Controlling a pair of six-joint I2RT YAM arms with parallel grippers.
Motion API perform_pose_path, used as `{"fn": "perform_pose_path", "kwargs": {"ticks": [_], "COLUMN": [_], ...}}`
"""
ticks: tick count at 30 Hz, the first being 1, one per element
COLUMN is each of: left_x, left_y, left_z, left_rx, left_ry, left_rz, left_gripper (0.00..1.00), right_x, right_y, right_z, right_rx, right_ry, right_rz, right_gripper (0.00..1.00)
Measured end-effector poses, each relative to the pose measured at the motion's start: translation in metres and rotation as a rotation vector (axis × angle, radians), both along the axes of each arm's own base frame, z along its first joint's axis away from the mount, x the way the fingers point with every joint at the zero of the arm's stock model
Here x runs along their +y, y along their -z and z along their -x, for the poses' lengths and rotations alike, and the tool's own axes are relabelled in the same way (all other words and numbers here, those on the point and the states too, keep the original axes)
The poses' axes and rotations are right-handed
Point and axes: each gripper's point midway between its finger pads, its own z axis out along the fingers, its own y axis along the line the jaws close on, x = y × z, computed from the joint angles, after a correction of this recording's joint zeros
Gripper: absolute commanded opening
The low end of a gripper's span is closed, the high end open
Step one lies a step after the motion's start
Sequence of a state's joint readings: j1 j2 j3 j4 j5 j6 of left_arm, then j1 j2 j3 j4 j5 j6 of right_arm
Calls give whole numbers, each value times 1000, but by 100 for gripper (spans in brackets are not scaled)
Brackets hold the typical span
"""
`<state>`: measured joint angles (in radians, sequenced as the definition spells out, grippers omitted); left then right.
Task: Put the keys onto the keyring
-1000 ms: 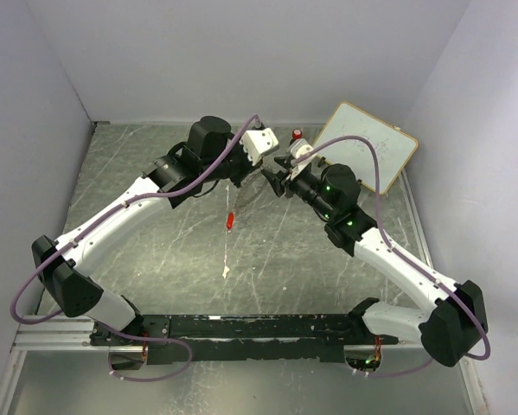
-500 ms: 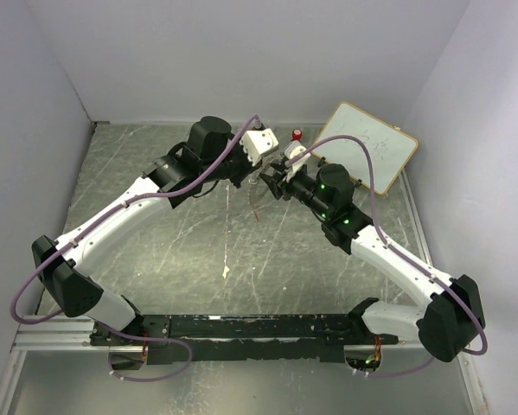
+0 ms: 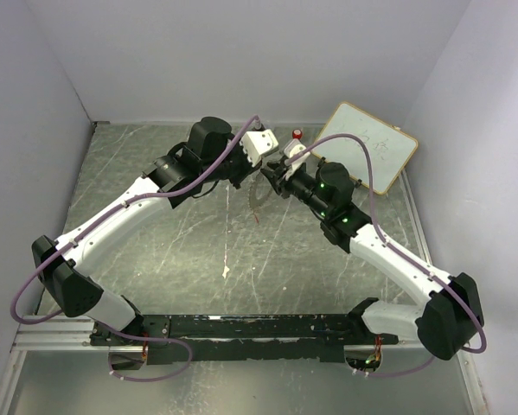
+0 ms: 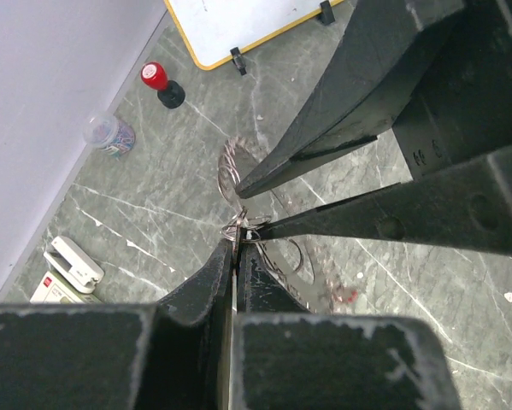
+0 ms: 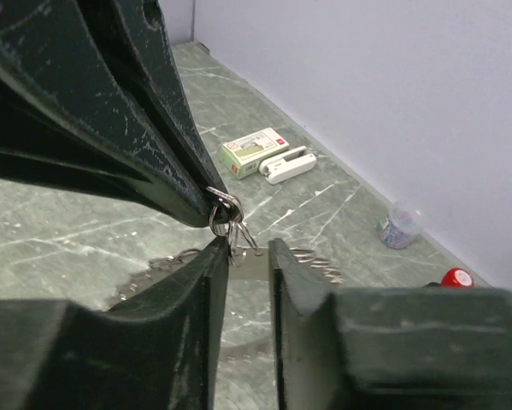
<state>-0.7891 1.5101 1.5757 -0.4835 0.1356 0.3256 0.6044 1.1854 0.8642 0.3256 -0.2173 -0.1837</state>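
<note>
The robot's left gripper needs to set the keyring free, flat on the bare table (image 3: 266, 197) (image 4: 257, 213) in front of the small jar.
The keyring (image 4: 295, 266), a thin toothed metal band, hangs in the air from my left gripper (image 4: 237, 236), which is shut on its edge beside a cluster of small split rings (image 5: 225, 211). My right gripper (image 5: 249, 249) meets it tip to tip, its jaws a narrow gap apart around those small rings and a flat strip of the keyring (image 5: 314, 256). A red key head (image 3: 257, 217) dangles below the two grippers and shows as a red blur (image 4: 350, 295) in the left wrist view. Both grippers (image 3: 264, 175) meet at the back middle of the table.
A red-topped black cylinder (image 4: 160, 84) and a yellow-framed whiteboard (image 3: 371, 147) stand at the back right. Along the back wall lie a small jar of coloured bits (image 5: 399, 226), a white stapler-like thing (image 5: 285, 164) and a green-and-white box (image 5: 254, 147).
My right gripper has moved left up to the left gripper's tip and its jaws have narrowed. The hanging red key has swung right, under the two tips. The left arm has stayed put.
</note>
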Motion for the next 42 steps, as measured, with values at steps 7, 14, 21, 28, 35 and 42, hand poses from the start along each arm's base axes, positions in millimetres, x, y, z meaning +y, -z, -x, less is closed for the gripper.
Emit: {"fn": "perform_pose_path", "kwargs": {"ticks": [7,14,21,28,35,42], "left_x": [0,2,4,3,3,1], "left_y": [0,-2,-5,-7,-8,-14], "left_z": [0,-3,-9,-10,-10,-8], "left_rx": [0,-10,-23,-32,-33,-37], "left_ry": [0,-20,-54,-59,-57,-39], "left_rz": [0,2,8,15,16,26], "left_gripper": [7,7,7,7,7,7], "right_x": [3,-7,-16,-16,-13,-9], "right_y": [-2,-12,-32,-32,-25,-21], "right_z": [-1,2,12,12,10,5], "right_rx": [-8,-43,-103,-103,-87,-75], "right_ry": [-3,36,45,44,41,34], "right_rz": [-5,-36,-81,-81,-68,-59], "right_gripper": [0,0,0,0,0,0]}}
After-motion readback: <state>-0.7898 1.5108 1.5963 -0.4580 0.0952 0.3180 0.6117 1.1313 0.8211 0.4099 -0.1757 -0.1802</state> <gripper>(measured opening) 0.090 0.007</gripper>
